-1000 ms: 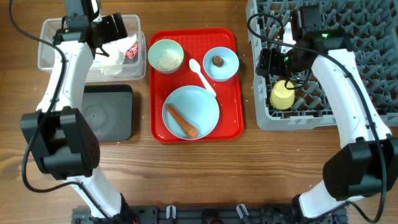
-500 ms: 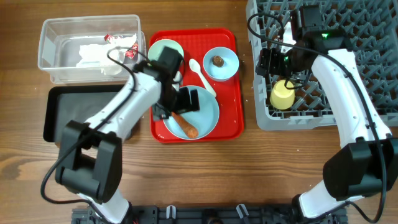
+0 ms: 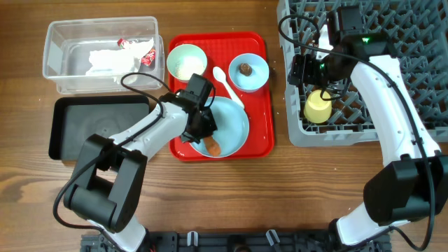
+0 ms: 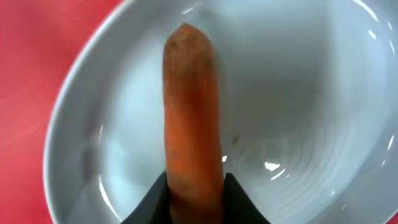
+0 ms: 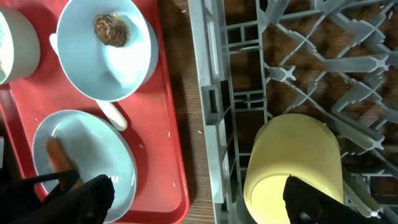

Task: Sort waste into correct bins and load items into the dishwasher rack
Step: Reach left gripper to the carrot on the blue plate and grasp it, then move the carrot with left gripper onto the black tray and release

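The light blue plate has a side facing the grey rack, near the white spoon's handle. My right gripper closes next on the light blue plate's rim (image 3: pixel 248 126) (image 5: pixel 134 163) on that side.
My left gripper (image 3: pixel 199 133) (image 4: pixel 196 205) is down on the light blue plate (image 3: pixel 234 122) (image 4: pixel 298 93), shut on the orange carrot piece (image 4: pixel 189 112) (image 3: pixel 213 148), a finger pressed against each side. The plate rests on the red serving tray (image 3: pixel 255 140) with the pale green bowl (image 3: pixel 186 61), the white spoon (image 3: pixel 225 82) and the light blue bowl (image 3: pixel 255 73) that holds a brown morsel (image 3: pixel 246 68). My right gripper (image 5: pixel 202 202) (image 3: pixel 308 80) stands open over the grey rack's (image 3: pixel 392 42) left edge, beside the yellow cup (image 5: pixel 295 162) (image 3: pixel 318 106) lying in the rack.
At the back left the clear tub (image 3: pixel 56 63) holds a red wrapper (image 3: pixel 147 56) and a white napkin (image 3: pixel 105 61). The black tray (image 3: pixel 98 126) lies in front of it, left of the red tray.
My left arm swung from the clear tub down to the plate, and its jaws have closed on the carrot piece. The right arm has not moved.
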You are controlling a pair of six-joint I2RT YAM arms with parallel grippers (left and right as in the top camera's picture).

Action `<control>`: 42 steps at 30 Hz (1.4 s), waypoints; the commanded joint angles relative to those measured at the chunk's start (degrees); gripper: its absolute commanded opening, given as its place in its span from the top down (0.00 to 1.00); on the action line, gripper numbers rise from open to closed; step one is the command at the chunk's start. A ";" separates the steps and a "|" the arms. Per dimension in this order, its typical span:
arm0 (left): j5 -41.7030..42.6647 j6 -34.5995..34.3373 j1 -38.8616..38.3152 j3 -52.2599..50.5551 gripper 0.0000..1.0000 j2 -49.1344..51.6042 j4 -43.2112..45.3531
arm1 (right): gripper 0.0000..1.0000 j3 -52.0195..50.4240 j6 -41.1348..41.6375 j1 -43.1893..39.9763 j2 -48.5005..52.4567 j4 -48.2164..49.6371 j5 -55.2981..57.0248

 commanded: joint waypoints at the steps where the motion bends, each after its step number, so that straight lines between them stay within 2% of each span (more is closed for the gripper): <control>1: 0.00 0.35 1.11 -0.39 0.83 -0.02 -1.60 | 0.10 0.15 -1.03 0.13 -1.27 -0.07 -0.92; 5: 5.33 5.62 4.26 5.07 0.88 -2.73 -6.38 | 0.09 0.15 -1.11 0.13 -1.27 -0.02 -0.90; 11: 5.20 15.08 10.67 19.32 0.88 -10.23 -20.41 | 0.09 0.15 -1.18 0.13 -1.27 -0.07 -2.60; 15: -0.52 16.90 17.18 22.53 0.89 -15.69 -31.39 | 0.09 0.15 -2.25 0.87 -1.27 0.02 -8.61; 19: -5.79 17.14 24.57 21.00 0.90 -16.61 -40.24 | 0.09 0.13 -2.62 6.27 -1.18 0.42 -9.81; 22: -12.79 17.07 28.76 14.69 0.90 -16.57 -37.99 | 0.09 0.13 -2.40 12.37 -0.07 0.72 -7.19; 27: -13.68 16.72 35.98 4.70 0.92 -16.57 -25.24 | 0.10 -2.01 0.85 19.45 3.32 3.82 1.01; 29: -13.68 14.01 39.45 1.86 0.92 -16.57 -19.45 | 0.09 -3.80 1.36 20.15 4.66 5.88 0.98; 32: -13.70 13.88 43.63 -0.63 0.92 -16.57 -14.29 | 0.09 -6.97 -0.17 20.17 6.34 10.67 -1.68; 35: -14.34 13.90 46.29 -3.10 0.87 -16.57 -9.14 | 0.10 -9.64 -1.18 20.20 8.11 14.80 -4.72; 37: -14.29 13.88 47.47 -4.96 0.87 -16.55 -4.66 | 0.10 -11.15 -1.14 20.20 9.86 16.37 -4.94; 42: -14.34 13.86 47.43 -5.77 0.92 -15.47 -2.73 | 0.11 -11.87 -1.20 21.53 11.67 16.61 -5.31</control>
